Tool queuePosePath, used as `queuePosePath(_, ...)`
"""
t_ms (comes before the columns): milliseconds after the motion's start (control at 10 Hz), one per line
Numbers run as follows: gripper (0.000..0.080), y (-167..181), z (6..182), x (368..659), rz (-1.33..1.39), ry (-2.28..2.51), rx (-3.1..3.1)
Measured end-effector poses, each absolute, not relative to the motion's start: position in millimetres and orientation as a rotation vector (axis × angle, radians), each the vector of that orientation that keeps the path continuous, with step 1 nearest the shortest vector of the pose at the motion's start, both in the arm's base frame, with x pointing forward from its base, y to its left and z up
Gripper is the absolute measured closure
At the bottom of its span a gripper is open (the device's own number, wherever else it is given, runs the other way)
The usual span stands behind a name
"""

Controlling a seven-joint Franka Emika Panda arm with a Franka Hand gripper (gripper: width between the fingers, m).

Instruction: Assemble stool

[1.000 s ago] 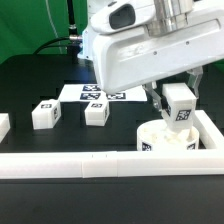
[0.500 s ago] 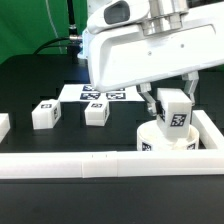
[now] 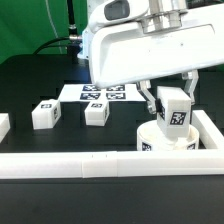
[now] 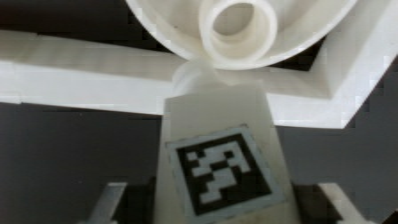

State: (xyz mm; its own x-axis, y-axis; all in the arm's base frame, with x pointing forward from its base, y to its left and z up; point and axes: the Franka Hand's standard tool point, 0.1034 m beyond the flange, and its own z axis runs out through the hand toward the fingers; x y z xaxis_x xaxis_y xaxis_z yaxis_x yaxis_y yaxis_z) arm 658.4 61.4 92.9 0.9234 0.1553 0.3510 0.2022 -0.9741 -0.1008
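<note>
The tagged white leg, now upright on or just over the seat, will be released by my gripper as it stands upright in the round socket of the white seat (image 3: pixel 163 129) (image 4: pixel 235 24).
My gripper (image 3: pixel 172 100) is shut on a chunky white stool leg (image 3: pixel 176 112) with a black-and-white tag on its face. The leg stands upright with its lower end on or just over the round white seat (image 3: pixel 160 143), which lies in the corner of the white rails at the exterior view's right. In the wrist view the leg (image 4: pixel 222 150) points at a round socket (image 4: pixel 237 30) in the seat, and the fingers (image 4: pixel 116 200) flank its sides. Two more tagged legs (image 3: pixel 45 113) (image 3: pixel 96 112) lie loose on the black table.
The marker board (image 3: pixel 105 94) lies flat behind the loose legs. A long white rail (image 3: pixel 90 166) runs along the front, and a second rail (image 3: pixel 212 130) runs along the exterior view's right. Another white piece (image 3: pixel 3 125) shows at the left edge.
The held leg has sunk slightly toward the seat and shifted a little to the exterior view's left, turning a bit. The loose legs have not moved.
</note>
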Motion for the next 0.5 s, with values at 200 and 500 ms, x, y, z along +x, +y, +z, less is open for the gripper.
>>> queuePosePath(200,0.0474,63,93.9,657,-0.523,-0.25,-2.947)
queuePosePath(500,0.0474,69,102.7,639,-0.458,-0.243,-2.944)
